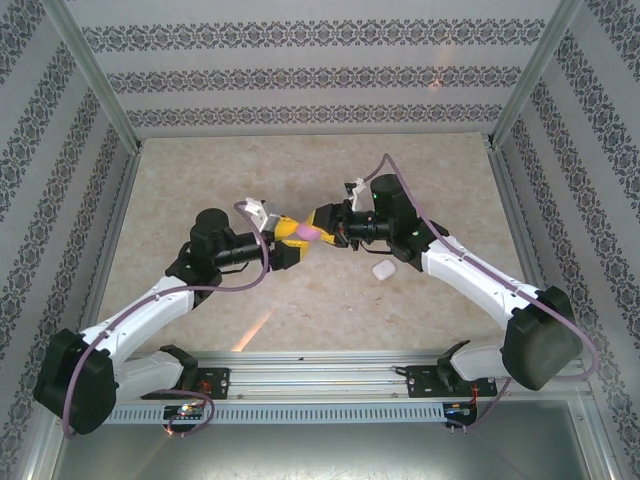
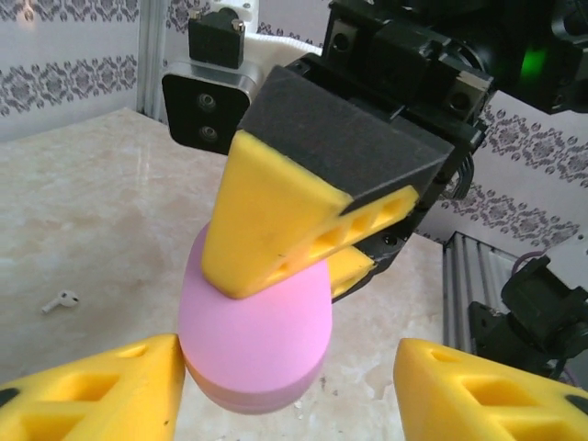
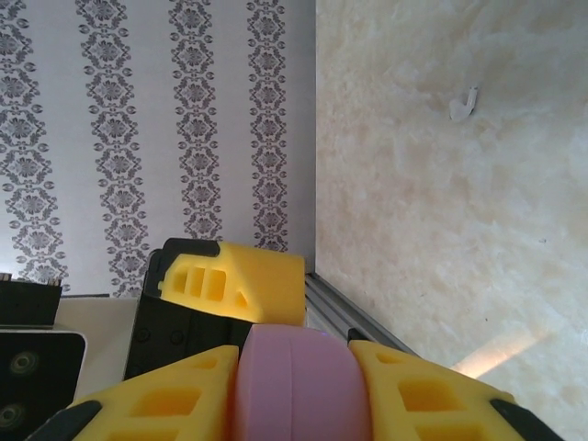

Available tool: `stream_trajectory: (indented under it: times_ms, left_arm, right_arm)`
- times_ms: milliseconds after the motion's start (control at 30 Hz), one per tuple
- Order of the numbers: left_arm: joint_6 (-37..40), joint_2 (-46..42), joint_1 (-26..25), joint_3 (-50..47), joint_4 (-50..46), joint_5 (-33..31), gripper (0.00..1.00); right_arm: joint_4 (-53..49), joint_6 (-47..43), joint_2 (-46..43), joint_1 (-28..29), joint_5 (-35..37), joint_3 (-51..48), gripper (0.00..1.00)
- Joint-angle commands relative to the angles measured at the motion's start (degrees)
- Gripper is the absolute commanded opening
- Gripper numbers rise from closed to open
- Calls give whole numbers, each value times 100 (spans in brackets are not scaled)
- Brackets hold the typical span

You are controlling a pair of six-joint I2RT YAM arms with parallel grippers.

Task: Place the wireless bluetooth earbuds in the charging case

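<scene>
The purple sponge, now hanging above the table's middle, will be let go by my right gripper on the marble table (image 1: 261, 224) (image 3: 507, 88) next to the small white earbud.
The purple oval sponge (image 1: 308, 233) hangs in mid-air between the two arms, above the middle of the table. My right gripper (image 3: 294, 397) is shut on the sponge (image 3: 294, 381), one yellow finger on each side. My left gripper (image 2: 289, 395) is open. Its left fingertip (image 2: 101, 390) lies close against the sponge (image 2: 257, 335), and its right fingertip (image 2: 496, 395) stands well clear. Two small white earbuds (image 2: 61, 300) lie apart on the marble table, one in the left wrist view and the other far off in the right wrist view (image 3: 464, 104).
A white rounded-square case (image 1: 383, 269) rests on the table (image 1: 300, 180) just below the right arm's wrist. Patterned walls and metal posts enclose the table on three sides. An aluminium rail (image 1: 320, 375) runs along the near edge between the arm bases.
</scene>
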Motion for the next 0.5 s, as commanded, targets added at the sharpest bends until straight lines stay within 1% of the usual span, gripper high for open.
stream_trajectory:
  times_ms: [0, 100, 233, 300, 400, 467]
  left_arm:
    - [394, -388, -49, 32, -396, -231, 65]
    - [669, -751, -26, 97, -1045, -791, 67]
    - [733, -1196, 5, 371, -2149, -2036, 68]
    - [796, -1288, 30, 544, -2724, -2490, 66]
    - [893, -1332, 77, 704, -3358, -2844, 66]
    - [887, -1385, 86, 663, -3486, -3026, 66]
  right_arm:
    - [204, 7, 26, -78, 114, -47, 21]
    - [-16, -201, 143, -86, 289, 66, 21]
    - [-546, -679, 477, -85, 629, 375, 22]
    - [-707, -902, 721, -74, 777, 555, 22]
    - [-896, -1213, 1260, -45, 889, 931, 22]
    - [-978, -1390, 1760, -12, 900, 1287, 22]
